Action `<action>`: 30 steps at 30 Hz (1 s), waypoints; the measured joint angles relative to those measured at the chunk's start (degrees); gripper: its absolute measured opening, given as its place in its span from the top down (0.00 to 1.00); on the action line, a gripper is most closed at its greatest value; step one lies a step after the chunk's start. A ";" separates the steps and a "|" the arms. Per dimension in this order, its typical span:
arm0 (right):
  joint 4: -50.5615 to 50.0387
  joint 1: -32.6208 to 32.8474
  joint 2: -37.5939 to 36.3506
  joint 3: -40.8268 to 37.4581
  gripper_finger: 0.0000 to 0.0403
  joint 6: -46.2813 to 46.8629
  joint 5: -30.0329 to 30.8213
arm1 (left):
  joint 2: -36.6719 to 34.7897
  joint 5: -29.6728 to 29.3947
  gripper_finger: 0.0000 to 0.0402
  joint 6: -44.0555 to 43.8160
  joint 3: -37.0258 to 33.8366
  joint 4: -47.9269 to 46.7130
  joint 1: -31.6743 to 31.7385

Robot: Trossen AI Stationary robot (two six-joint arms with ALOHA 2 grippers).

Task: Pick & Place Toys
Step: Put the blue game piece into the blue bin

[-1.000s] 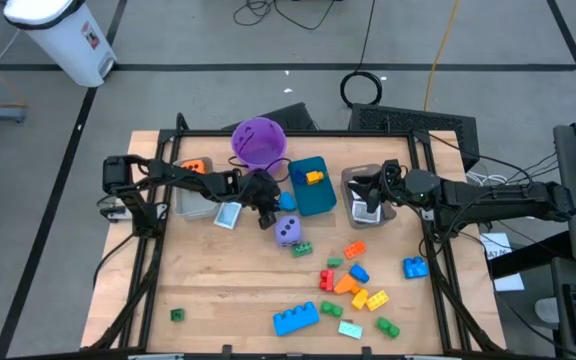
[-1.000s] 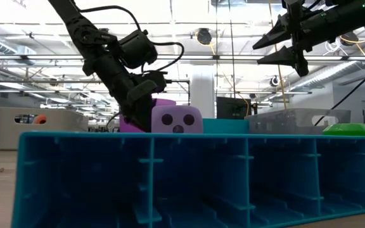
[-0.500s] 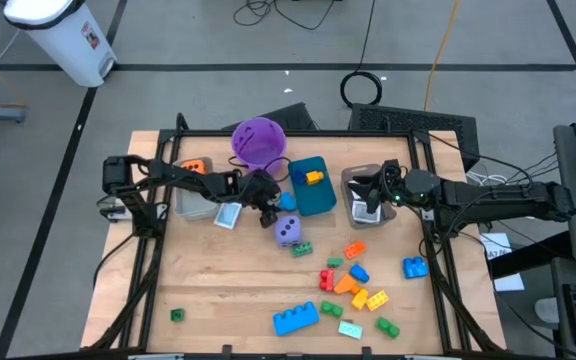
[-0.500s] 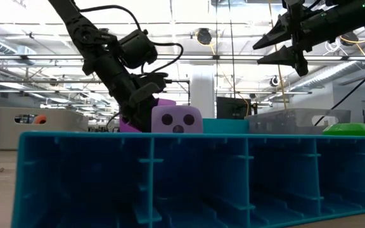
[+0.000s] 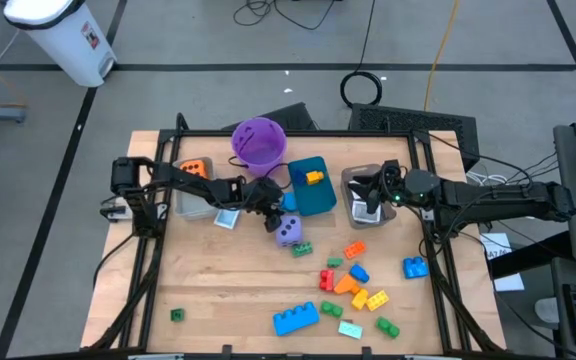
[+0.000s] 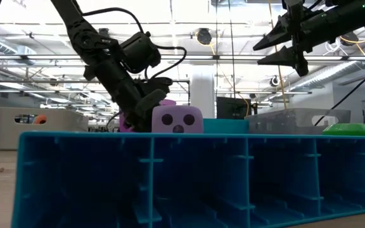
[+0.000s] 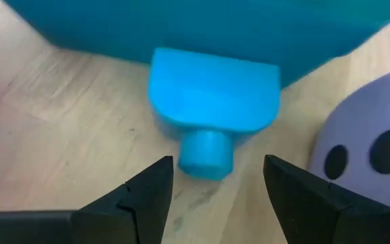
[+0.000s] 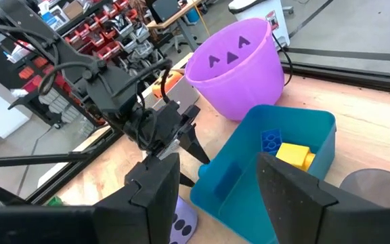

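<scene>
The small blue game piece has only its knob between my left gripper's fingers, so I should back away, turn and grab the game piece's body (image 7: 213,91) beside the teal bin.
A small blue brick (image 7: 212,102) lies on the table against the teal bin (image 5: 311,185), one round stud facing my left gripper. My left gripper (image 7: 217,166) is open and low over the table (image 5: 271,210); its fingers stand on either side of the stud without touching it. A purple dotted die (image 5: 288,231) sits right beside the brick and also shows in the left wrist view (image 7: 371,149). My right gripper (image 5: 368,192) is open and empty, held high over the grey bin (image 5: 356,180). Loose bricks (image 5: 353,285) lie at the near right.
The teal bin holds a yellow brick (image 8: 293,154) and a blue one. The purple bucket (image 5: 259,142) stands at the far edge. A clear bin (image 5: 193,195) holds an orange die. A picture card (image 5: 228,216) lies beside my left arm. A large blue brick (image 5: 296,318) and a green brick (image 5: 177,315) lie near the front edge.
My left gripper has moved a little toward the table's right edge and down, closer to the small blue brick and the purple die. It stays open.
</scene>
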 joint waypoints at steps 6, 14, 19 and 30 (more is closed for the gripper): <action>-0.64 0.02 0.00 0.00 0.54 0.32 -0.02 | 0.66 -2.15 0.42 -1.44 0.01 2.14 0.02; -0.83 0.01 0.00 0.00 0.54 0.34 0.00 | 0.63 -2.86 0.42 0.35 0.03 4.88 0.09; -0.83 0.00 0.00 0.00 0.54 0.35 -0.01 | 0.63 -2.79 0.42 0.37 0.03 2.91 0.13; -0.82 0.01 0.00 0.00 0.54 0.37 -0.02 | 0.63 -2.58 0.61 3.76 0.03 2.83 0.13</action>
